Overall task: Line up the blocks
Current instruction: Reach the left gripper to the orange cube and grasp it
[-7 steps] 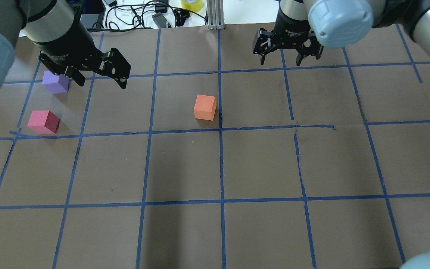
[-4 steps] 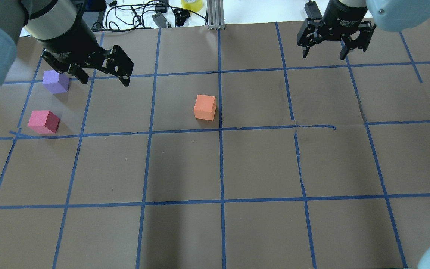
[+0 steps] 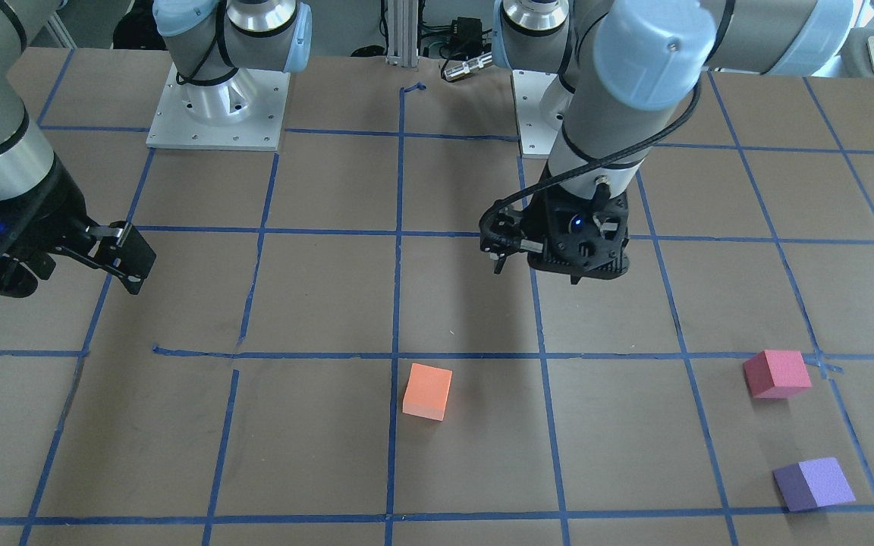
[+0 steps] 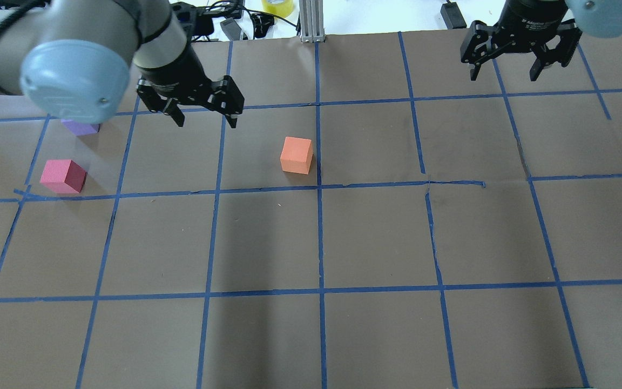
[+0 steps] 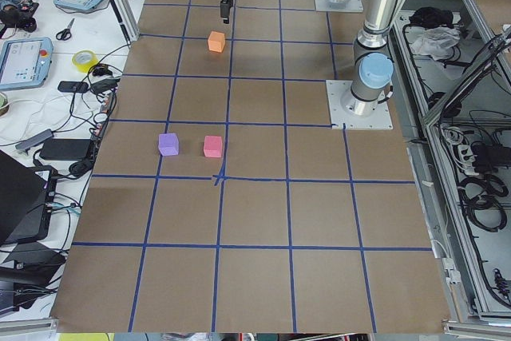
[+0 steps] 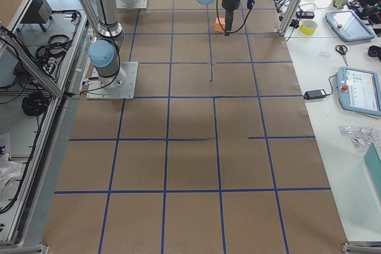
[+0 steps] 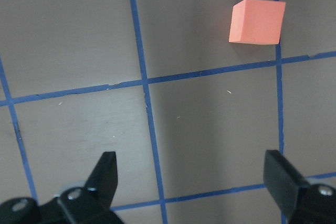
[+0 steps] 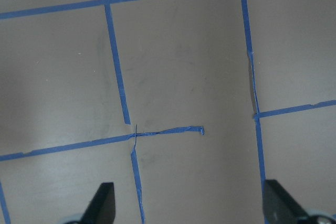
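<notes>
The robot's left gripper should close on the sides of the orange block (image 3: 427,392) (image 7: 258,22), as that block still lies apart from the pinkish-red and purple blocks.
The orange block (image 4: 296,155) sits near the table's middle and also shows in the left wrist view (image 7: 257,22). The pinkish-red block (image 4: 62,176) lies at the far left. The purple block (image 3: 814,483) lies just beyond it, and in the overhead view it (image 4: 80,128) is mostly hidden by my left arm's elbow. My left gripper (image 4: 205,121) is open and empty, above the table to the left of the orange block and a little nearer to me. My right gripper (image 4: 503,75) is open and empty at the far right, away from all blocks.
The table is brown paper with a blue tape grid (image 4: 319,186). Cables and a yellow tape roll (image 4: 277,6) lie past the far edge beside an aluminium post (image 4: 311,21). The arm bases (image 3: 217,110) stand on the robot's side.
My left gripper has moved right, from beside the purple block toward the orange block, and its elbow now covers the purple block. My right gripper has moved right and farther back. The blocks have not moved.
</notes>
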{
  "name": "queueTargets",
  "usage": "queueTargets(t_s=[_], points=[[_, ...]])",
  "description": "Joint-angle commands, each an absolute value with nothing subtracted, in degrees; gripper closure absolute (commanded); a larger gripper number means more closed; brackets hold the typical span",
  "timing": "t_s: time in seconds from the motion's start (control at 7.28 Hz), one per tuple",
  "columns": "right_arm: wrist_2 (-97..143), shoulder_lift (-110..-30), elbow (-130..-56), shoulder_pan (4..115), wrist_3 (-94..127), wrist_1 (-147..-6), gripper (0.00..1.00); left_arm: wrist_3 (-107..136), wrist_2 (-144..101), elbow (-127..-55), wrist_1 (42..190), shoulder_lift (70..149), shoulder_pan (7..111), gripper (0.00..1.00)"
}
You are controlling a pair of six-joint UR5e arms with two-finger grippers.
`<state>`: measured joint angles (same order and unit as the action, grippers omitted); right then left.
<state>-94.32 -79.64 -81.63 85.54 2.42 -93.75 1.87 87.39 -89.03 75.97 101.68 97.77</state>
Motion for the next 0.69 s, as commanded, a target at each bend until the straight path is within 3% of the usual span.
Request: queueTargets(t_s=[0.0, 0.55], points=[[-93.08, -80.95, -82.44, 87.10, -0.17, -92.98, 0.00, 6.05, 87.80, -89.03, 66.29, 111.32, 103.16, 0.00], [-92.37, -83.93, -83.66, 88.33, 0.35, -92.20, 0.00, 11.16, 88.15, -88.59, 57.52, 121.09, 106.70, 0.00]])
